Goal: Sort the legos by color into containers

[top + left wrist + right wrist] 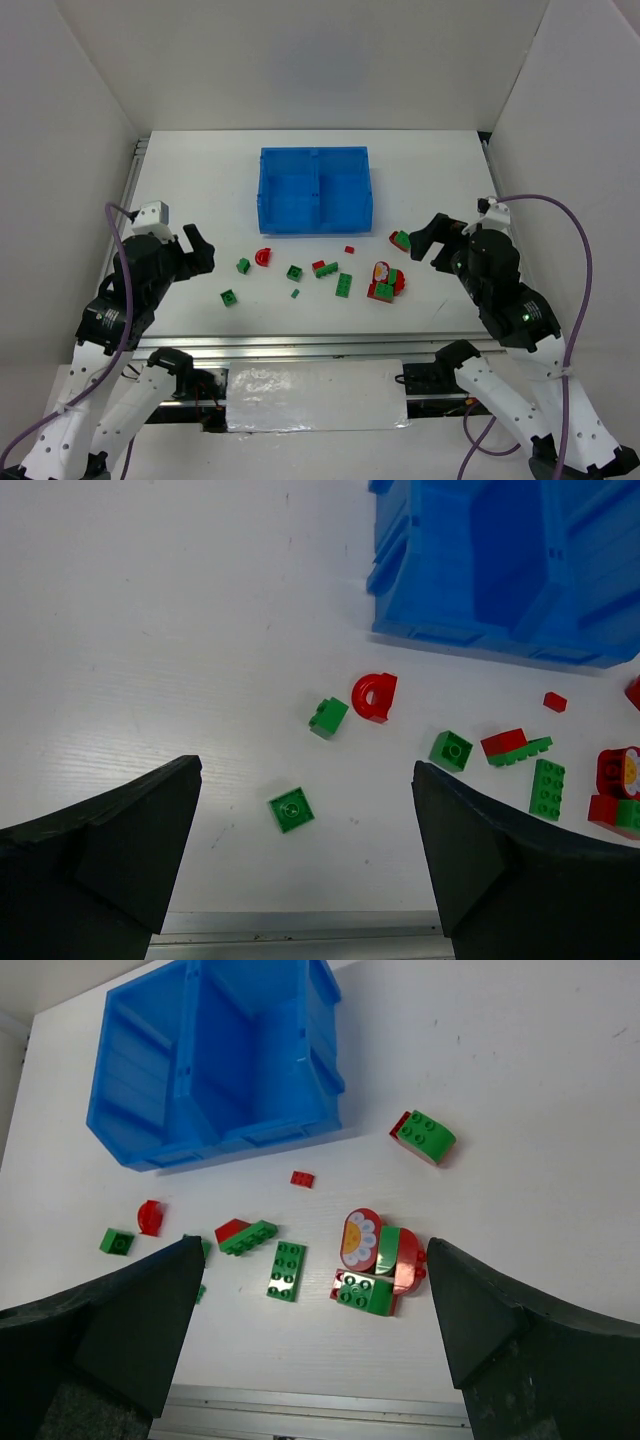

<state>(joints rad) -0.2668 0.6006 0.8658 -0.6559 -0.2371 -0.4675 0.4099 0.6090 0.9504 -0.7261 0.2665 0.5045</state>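
Note:
Next, I close my right gripper on the green brick (403, 240) (427, 1138) of the red-green pair, the one that lies behind the cluster with the flower face.
The blue tray (316, 152) stands at the table's middle back, and both compartments look empty. Red and green legos lie loose in front of it: a red curved piece (264, 256), green bricks (229, 297), a long green brick (344, 285), a joined red-green cluster with a flower face (385, 282) and a red-green pair (400, 239). My left gripper (200, 248) is open and empty, left of the bricks; a green brick (291, 809) lies between its fingers' line of view. My right gripper (428, 240) is open and empty, right of the cluster (378, 1265).
White walls close in the table on the left, back and right. A metal rail (300, 345) runs along the near edge. The tray (215, 1070) shows in the right wrist view, and a tiny red brick (302, 1178) lies just in front of it.

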